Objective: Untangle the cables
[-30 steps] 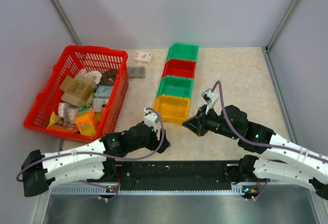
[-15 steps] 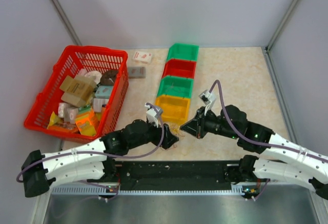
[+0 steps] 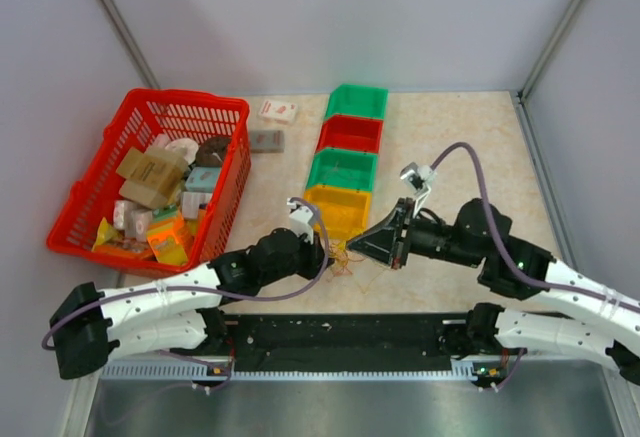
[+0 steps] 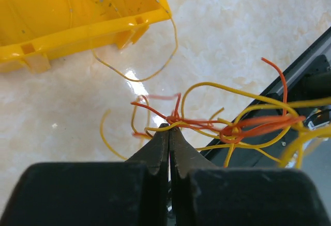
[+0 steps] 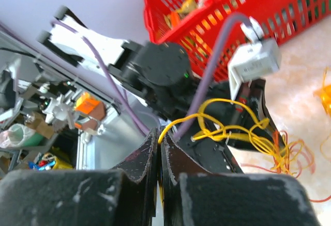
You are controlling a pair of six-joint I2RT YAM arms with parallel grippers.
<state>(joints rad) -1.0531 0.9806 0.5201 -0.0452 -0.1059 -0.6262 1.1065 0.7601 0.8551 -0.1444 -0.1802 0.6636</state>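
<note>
The yellow and orange cables are pinched together beside the knot by my left gripper, so it should open and take the yellow cable (image 5: 176, 121) near the fingers of my right gripper.
The cables (image 3: 345, 253) are a small tangle of yellow, orange and red strands hanging between my two grippers, just in front of the yellow bin (image 3: 335, 212). The left gripper (image 3: 326, 251) is shut, its tips pinching strands at the tangle's left edge (image 4: 168, 127); the knot (image 4: 235, 129) spreads to the right of them. The right gripper (image 3: 374, 247) is shut on a yellow strand that comes out between its tips (image 5: 159, 131) and loops into the yellow bundle (image 5: 227, 130). One loose yellow strand (image 4: 155, 73) trails from the yellow bin (image 4: 77, 34) onto the table.
A red basket (image 3: 100, 172) full of packets stands at the left. Behind the yellow bin stand a green bin (image 3: 341, 169), a red bin (image 3: 349, 134) and another green bin (image 3: 356, 102) in a row. Two small boxes (image 3: 278, 110) lie beside them. A black rail (image 3: 340, 332) runs along the near edge.
The left gripper moved right to the tangle and went from open to shut on it. The right gripper rose and turned toward the left one, with the tangle now showing between them.
</note>
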